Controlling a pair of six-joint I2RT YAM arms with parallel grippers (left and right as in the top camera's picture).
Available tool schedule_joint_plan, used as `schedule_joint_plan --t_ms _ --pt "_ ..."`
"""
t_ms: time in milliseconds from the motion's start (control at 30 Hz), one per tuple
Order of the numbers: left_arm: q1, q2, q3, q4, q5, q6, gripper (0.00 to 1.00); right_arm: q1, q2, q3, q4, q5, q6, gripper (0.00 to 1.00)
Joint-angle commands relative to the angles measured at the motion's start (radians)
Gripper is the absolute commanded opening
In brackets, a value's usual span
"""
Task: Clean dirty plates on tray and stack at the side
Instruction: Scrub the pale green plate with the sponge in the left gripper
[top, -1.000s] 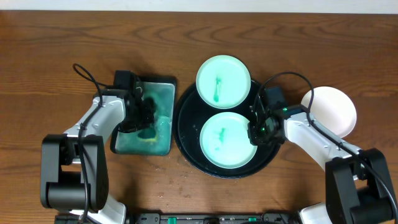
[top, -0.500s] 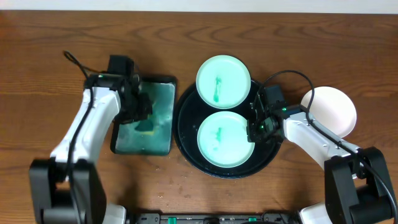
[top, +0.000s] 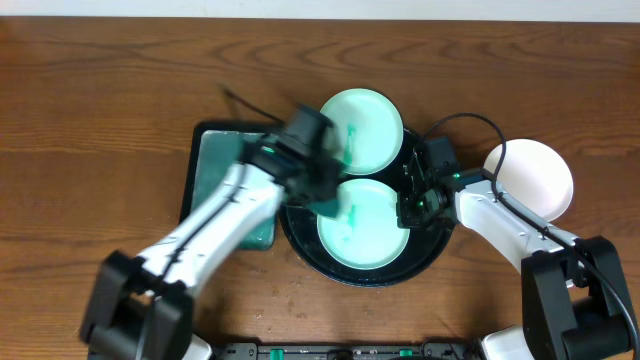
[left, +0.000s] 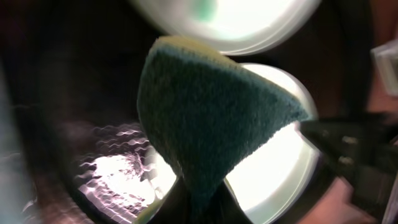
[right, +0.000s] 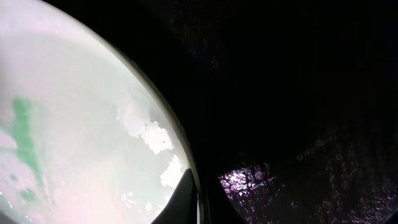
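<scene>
My left gripper is holding the dark green sponge over the near plate's edge. It will let go of it in the near half of the rectangular black tray (top: 229, 209).
The round black tray (top: 432, 255) holds two pale mint plates with teal smears, a far plate (top: 362, 128) and a near plate (top: 368, 232). A third, clean white plate (top: 532, 176) lies on the table to the right. My left gripper (top: 322, 198) is shut on a dark green sponge (left: 211, 118) and holds it over the near plate's left edge (left: 273, 168). My right gripper (top: 408, 212) is shut on the near plate's right rim (right: 198, 186). The right wrist view shows the plate (right: 74, 124) with its smear and the tray (right: 298, 93).
A smaller rectangular black tray (top: 215, 160) with teal liquid stands left of the round tray, partly under my left arm. The right arm's cable loops above the round tray's right side (top: 470, 122). Wooden table all round.
My left arm has swung right from the rectangular tray to the round tray, carrying the sponge over the near plate. The right gripper has stayed on the plate's rim.
</scene>
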Motion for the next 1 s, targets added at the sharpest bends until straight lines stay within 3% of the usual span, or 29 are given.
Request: schedule_joint_plan --t_ms 0,167,400,700,967 --pt "-0.067 0.062 -0.013 0.044 0.038 -0.120 0.07 0.012 0.008 0.008 -0.005 0.045 0.032 0.01" --pt "-0.133 0.208 -0.013 0.173 0.198 -0.188 0.07 0.012 0.008 0.008 -0.017 0.045 0.032 0.01" --pt "-0.142 0.334 -0.013 0.212 0.209 -0.194 0.07 0.012 0.008 0.007 -0.016 0.045 0.033 0.01" --pt "-0.116 0.367 0.023 -0.081 -0.225 -0.199 0.07 0.012 0.008 0.006 -0.018 0.044 0.033 0.01" --pt "-0.109 0.367 0.046 -0.182 -0.419 -0.161 0.07 0.013 0.008 0.006 -0.021 0.044 0.033 0.01"
